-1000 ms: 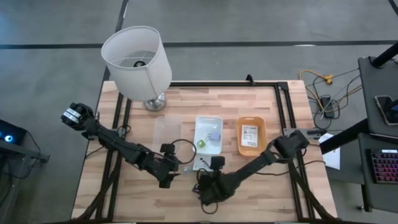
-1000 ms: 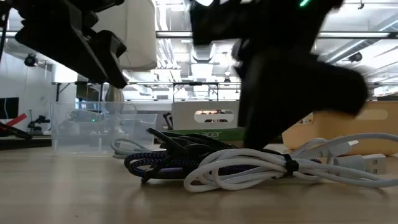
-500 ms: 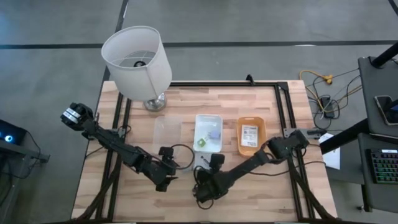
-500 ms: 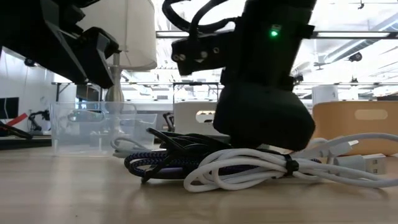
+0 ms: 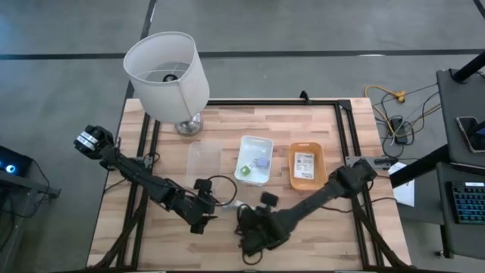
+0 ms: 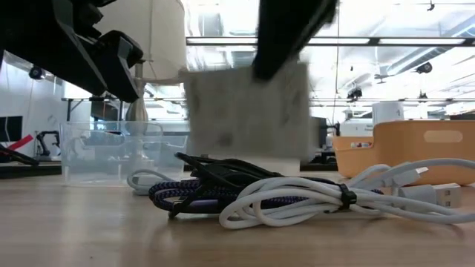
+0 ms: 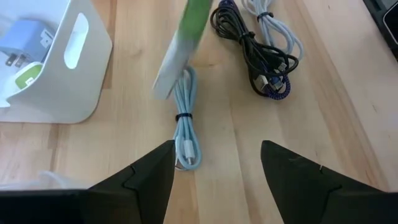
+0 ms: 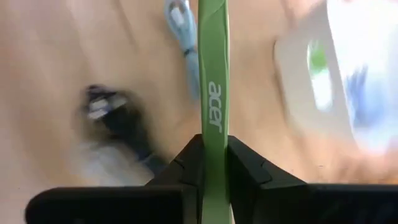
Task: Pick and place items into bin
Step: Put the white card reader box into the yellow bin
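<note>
Next, I let go of the flat white box with my right gripper over the white packet's front end in the orange bin (image 5: 308, 175).
A flat white box with a green edge marked "acer" (image 8: 212, 93) is up off the table, with my right gripper (image 8: 213, 163) shut on it, near the table's front middle (image 5: 254, 224). In the low view the box (image 6: 245, 111) hangs above the cable bundles. The white bin (image 5: 254, 161) holds a grey-blue cube (image 7: 22, 37) and a green piece (image 7: 26, 73). My left gripper (image 7: 214, 165) is open over bare wood, left of the box (image 7: 180, 53), beside a light blue cable (image 7: 186, 127). My right gripper pinches the flat box by its two broad faces, its narrow green edge (image 8: 213, 140) showing between the two fingers (image 8: 245, 168). The arm comes from above, and the box hangs below it on edge, clear of the table and cables.
Coiled dark and white cables (image 7: 264, 53) lie on the wood near the front. An orange bin (image 5: 306, 165) with a white packet stands right of the white bin, a clear tub (image 5: 203, 161) left of it. A white-shaded lamp (image 5: 167, 68) stands at the far left.
My right gripper has shut on the flat box and risen with it: it was low behind the cables, and now the box hangs clear above them. The white bin has turned a little on the table.
</note>
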You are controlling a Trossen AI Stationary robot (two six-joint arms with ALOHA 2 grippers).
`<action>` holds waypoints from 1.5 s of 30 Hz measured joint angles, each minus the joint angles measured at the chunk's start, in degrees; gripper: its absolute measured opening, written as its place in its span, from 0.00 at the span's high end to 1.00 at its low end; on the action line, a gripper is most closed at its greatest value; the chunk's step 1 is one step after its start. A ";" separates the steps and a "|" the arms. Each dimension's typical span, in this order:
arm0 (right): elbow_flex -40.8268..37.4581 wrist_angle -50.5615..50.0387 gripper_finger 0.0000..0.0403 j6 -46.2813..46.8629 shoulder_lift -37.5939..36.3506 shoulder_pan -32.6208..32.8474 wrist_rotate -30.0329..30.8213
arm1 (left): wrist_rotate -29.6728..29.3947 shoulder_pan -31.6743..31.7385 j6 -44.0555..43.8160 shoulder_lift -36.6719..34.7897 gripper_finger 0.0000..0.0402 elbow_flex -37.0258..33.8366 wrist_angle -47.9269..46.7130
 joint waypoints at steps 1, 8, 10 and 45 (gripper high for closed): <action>1.42 -2.81 0.92 6.10 -0.56 0.52 -1.79 | 0.02 0.00 0.00 -0.01 0.45 0.00 0.09; 0.99 -15.88 0.91 55.53 -8.67 5.71 0.09 | -0.30 0.11 -0.09 -0.13 0.45 0.00 2.95; -2.76 -14.99 0.91 59.17 -11.82 5.96 -0.47 | -0.44 0.13 0.02 -0.13 0.45 0.07 3.47; -47.15 -15.14 0.91 38.07 -34.46 -20.85 -11.81 | -1.97 0.81 0.00 -0.11 0.45 0.04 3.68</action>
